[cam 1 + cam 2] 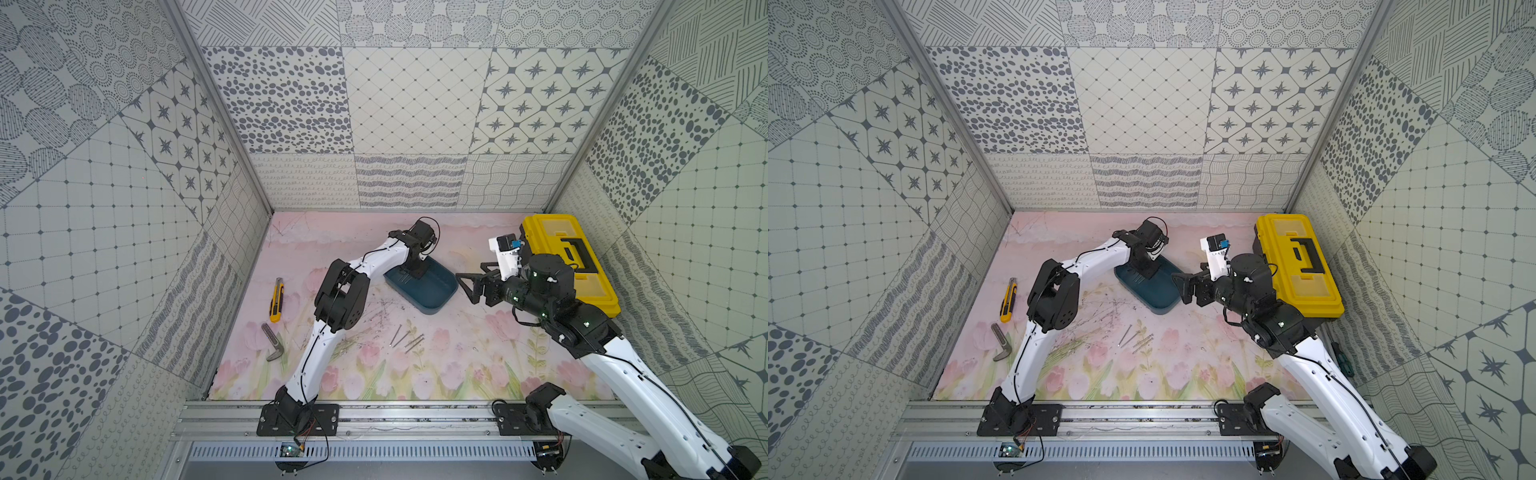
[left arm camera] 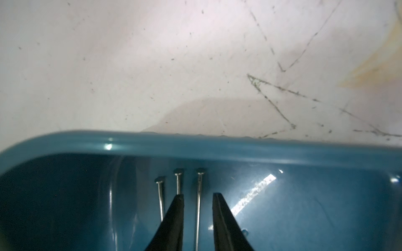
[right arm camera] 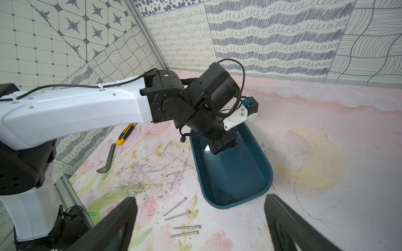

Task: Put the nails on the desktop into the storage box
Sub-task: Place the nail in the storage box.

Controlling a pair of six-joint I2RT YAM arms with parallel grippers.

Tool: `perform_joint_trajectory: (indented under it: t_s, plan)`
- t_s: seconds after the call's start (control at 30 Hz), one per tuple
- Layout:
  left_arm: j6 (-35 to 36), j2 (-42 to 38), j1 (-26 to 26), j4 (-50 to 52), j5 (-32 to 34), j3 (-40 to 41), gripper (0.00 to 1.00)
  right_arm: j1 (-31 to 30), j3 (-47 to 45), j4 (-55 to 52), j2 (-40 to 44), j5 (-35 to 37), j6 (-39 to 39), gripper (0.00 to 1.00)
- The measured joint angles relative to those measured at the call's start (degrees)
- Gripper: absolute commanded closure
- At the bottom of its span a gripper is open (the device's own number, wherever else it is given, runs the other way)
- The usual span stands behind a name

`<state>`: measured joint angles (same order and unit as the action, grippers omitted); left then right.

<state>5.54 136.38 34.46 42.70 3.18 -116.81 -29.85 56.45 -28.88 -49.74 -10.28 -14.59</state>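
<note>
My left gripper closes next on the middle of the desktop nail (image 1: 396, 335) nearest the yellow utility knife, in front of the storage box.
The teal storage box (image 1: 434, 293) (image 1: 1163, 296) (image 3: 239, 178) sits mid-desktop, and three nails (image 2: 199, 184) lie side by side on its floor near one end. My left gripper (image 2: 198, 195) (image 1: 409, 274) reaches down into that end. Its jaws stand a little apart, with one nail lying loose between them, untouched. Several more nails (image 1: 407, 338) (image 1: 1136, 338) (image 3: 182, 219) lie on the tulip-printed desktop (image 1: 457, 365) in front of the box. My right gripper (image 3: 200, 198) (image 1: 473, 276) hovers wide open and empty just right of the box.
A yellow utility knife (image 1: 276, 300) and a grey bent metal tool (image 1: 274, 343) lie at the left, beside the left arm. A yellow toolbox (image 1: 569, 262) fills the back right corner behind the right arm. Patterned walls close in three sides.
</note>
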Motion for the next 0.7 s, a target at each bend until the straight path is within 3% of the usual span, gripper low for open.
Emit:
perform_joint_trajectory:
  t_s: [0.4,0.7]
  plan:
    - [-0.87,-8.44,1.97,0.09,0.87,2.89,0.72,0.04,0.00,0.07,3.28,-0.17,0.11,0.03]
    - [-7.54,-26.80,2.69,-1.16,1.95,24.04,0.71,0.04,0.00,0.31,4.50,-1.05,0.68,0.03]
